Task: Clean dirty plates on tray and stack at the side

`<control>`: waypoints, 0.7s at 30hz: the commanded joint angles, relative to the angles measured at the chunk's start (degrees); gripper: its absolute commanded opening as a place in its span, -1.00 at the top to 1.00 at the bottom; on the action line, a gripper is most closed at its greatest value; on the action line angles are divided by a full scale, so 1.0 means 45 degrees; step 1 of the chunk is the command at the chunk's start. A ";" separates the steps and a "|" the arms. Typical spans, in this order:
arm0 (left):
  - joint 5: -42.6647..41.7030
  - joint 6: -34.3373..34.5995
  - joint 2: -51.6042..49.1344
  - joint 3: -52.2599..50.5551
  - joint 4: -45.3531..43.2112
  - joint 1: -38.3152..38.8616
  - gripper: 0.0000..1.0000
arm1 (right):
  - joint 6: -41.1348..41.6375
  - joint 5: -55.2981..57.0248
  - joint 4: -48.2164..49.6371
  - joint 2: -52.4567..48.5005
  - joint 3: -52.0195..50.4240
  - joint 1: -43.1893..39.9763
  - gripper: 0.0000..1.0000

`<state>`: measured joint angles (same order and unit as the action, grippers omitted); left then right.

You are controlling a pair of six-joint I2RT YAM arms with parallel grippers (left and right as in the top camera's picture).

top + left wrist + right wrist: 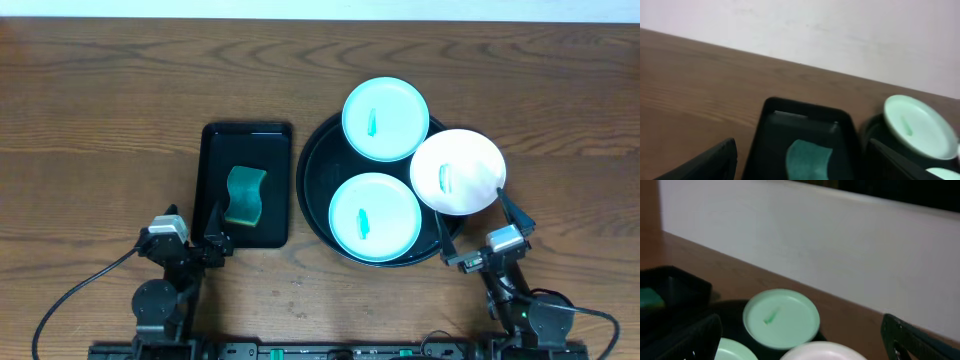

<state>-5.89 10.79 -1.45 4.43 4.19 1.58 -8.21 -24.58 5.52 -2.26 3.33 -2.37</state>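
Note:
My right gripper needs to close on the near mint-green plate's rim [419, 221], on the side facing the white plate, to steady it for wiping.
The round black tray [312, 190] holds three plates. A mint-green plate [386, 119] lies on its far rim, another mint-green plate [375, 217] at its near side, and a white plate [457, 171] over its right rim. Each shows a small green smear. My left gripper [192, 225] is open and empty near the table's front, just in front of the rectangular tray. My right gripper [483, 228] is open and empty, just in front of the white plate. In the right wrist view the far mint plate [781, 318] and the white plate [825, 352] lie ahead.
A smaller rectangular black tray [215, 150] left of the round tray holds a green sponge [245, 195], which also shows in the left wrist view [808, 159]. Bare wooden table [100, 130] surrounds both trays. A pale wall [815, 245] runs behind the table.

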 commanded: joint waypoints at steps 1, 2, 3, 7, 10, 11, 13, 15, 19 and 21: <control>-0.0180 0.0097 -0.0753 0.1851 0.0228 -0.0063 -0.64 | -0.0102 -0.0597 -0.0476 -0.0680 0.1802 -0.0121 -0.99; -0.0039 0.0097 -0.1263 0.2419 0.0597 -0.0063 -0.64 | -0.0097 -0.0602 -0.0840 -0.1088 0.2351 -0.0121 -0.98; -0.0010 0.0097 -0.2001 0.3138 0.1078 -0.0063 -0.64 | -0.0097 -0.0602 -0.1379 -0.1685 0.3075 -0.0121 -0.98; -0.0034 0.0097 -0.5319 0.6037 0.3152 -0.0063 -0.64 | -0.0092 -0.0602 -0.4027 -0.4609 0.6237 -0.0121 -0.98; -0.0316 0.0097 -0.7951 0.8684 0.5168 -0.0063 -0.64 | 0.0049 -0.0763 -0.6868 -0.7524 0.9326 -0.0121 -0.99; -0.0544 0.0092 -0.8869 0.9709 0.5960 -0.0063 -0.64 | -0.0063 -0.0971 -0.8014 -0.8582 1.0457 -0.0121 -0.98; -0.0758 0.0097 -1.0292 1.1346 0.7295 -0.0063 -0.64 | -0.0457 -0.1331 -0.9792 -1.0069 1.2084 -0.0121 -0.99; -0.0797 0.0097 -1.1487 1.2692 0.8514 -0.0063 -0.64 | -0.0529 -0.1292 -1.1453 -1.1506 1.3736 -0.0121 -0.98; -0.0797 -0.0185 -1.3172 1.4396 1.0433 -0.0063 -0.64 | 0.1107 -0.1948 -1.2604 -1.3352 1.5484 -0.0121 -0.98; -0.1010 -0.0146 -1.3469 1.4532 1.0744 -0.0063 -0.64 | 0.2074 -0.2220 -1.2570 -1.3780 1.5601 -0.0121 -0.98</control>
<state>-8.88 10.55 -60.38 67.61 50.87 1.58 -5.87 -31.09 -50.35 -62.22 71.46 -2.37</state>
